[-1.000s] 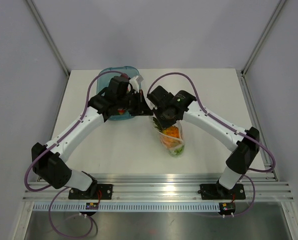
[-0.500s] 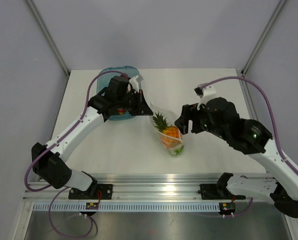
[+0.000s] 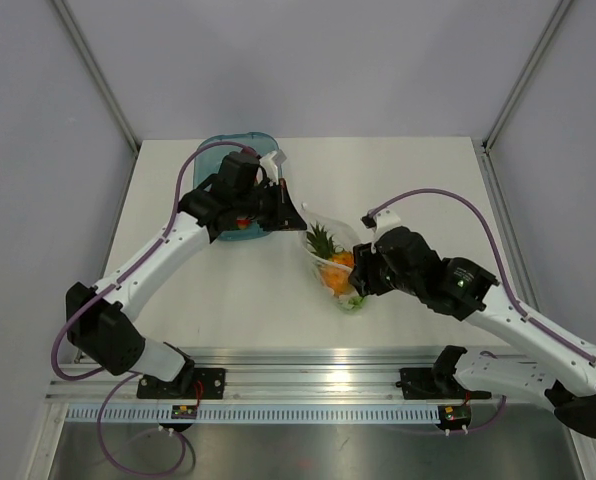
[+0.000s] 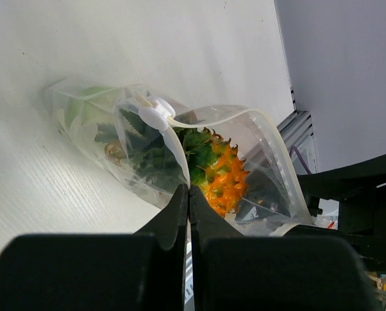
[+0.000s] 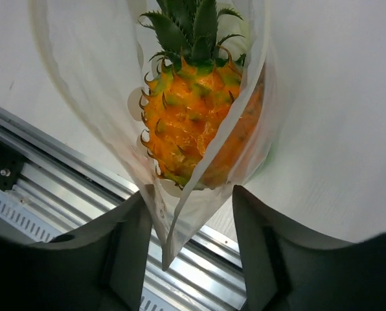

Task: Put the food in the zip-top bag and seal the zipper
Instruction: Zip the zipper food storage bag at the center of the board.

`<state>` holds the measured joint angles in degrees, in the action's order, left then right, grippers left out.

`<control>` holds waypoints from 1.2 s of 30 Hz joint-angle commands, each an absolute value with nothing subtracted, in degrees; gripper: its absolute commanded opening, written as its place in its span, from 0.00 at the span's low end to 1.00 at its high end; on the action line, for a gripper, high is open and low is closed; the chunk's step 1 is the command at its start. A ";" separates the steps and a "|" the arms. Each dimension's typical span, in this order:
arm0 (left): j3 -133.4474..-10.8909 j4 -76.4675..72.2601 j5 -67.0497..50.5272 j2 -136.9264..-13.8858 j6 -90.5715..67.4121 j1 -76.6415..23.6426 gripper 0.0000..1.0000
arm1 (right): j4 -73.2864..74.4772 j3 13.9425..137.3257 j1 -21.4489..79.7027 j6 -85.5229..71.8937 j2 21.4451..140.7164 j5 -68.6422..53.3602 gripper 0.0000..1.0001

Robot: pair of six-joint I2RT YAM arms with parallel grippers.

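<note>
My left gripper pinches the bag opening's edge in the white tab's path, so it should open and grip the bag's side (image 4: 143, 157) below the tab.
The zip-top bag (image 3: 319, 216) lies on the table with its mouth toward the back. Inside is food: an orange bumpy fruit (image 3: 340, 267) with a green leafy crown, and a pale green piece (image 4: 83, 111) deeper in. My left gripper (image 3: 295, 222) is shut on the bag's mouth edge (image 4: 180, 159), holding it up. The zipper (image 4: 245, 114) gapes open, with a white tab (image 4: 155, 115) at one end. My right gripper (image 3: 357, 278) stands open at the bag's near end. The bag's corner (image 5: 170, 243) hangs between its fingers (image 5: 131, 240), and the orange fruit (image 5: 186, 129) shows just beyond.
A translucent blue tray (image 3: 240, 148) sits at the back left, under the left arm, with a small red piece (image 3: 241, 223) in it. The aluminium rail (image 3: 318, 360) runs along the table's near edge, close below the right gripper.
The right gripper let go, opened and swung out to the right. It then came back, to the bag's near end. The left gripper has kept its hold.
</note>
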<state>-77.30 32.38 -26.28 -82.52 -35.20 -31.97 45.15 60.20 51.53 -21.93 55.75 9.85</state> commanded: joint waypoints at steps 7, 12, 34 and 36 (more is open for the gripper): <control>-79.19 30.58 -25.31 -82.09 -34.72 -31.64 0.00 | 34.11 54.94 52.21 -19.79 48.87 17.49 0.00; -77.26 31.64 -27.15 -79.37 -29.02 -31.38 0.05 | 28.66 53.70 52.21 -12.58 47.37 19.86 0.00; -46.84 -21.42 -45.86 -75.72 1.24 -22.94 0.89 | 25.75 51.68 51.15 -5.54 50.19 12.57 0.00; -49.56 -23.72 -50.24 -79.00 -1.56 -22.76 0.87 | 26.36 51.77 51.06 -5.54 49.66 12.66 0.00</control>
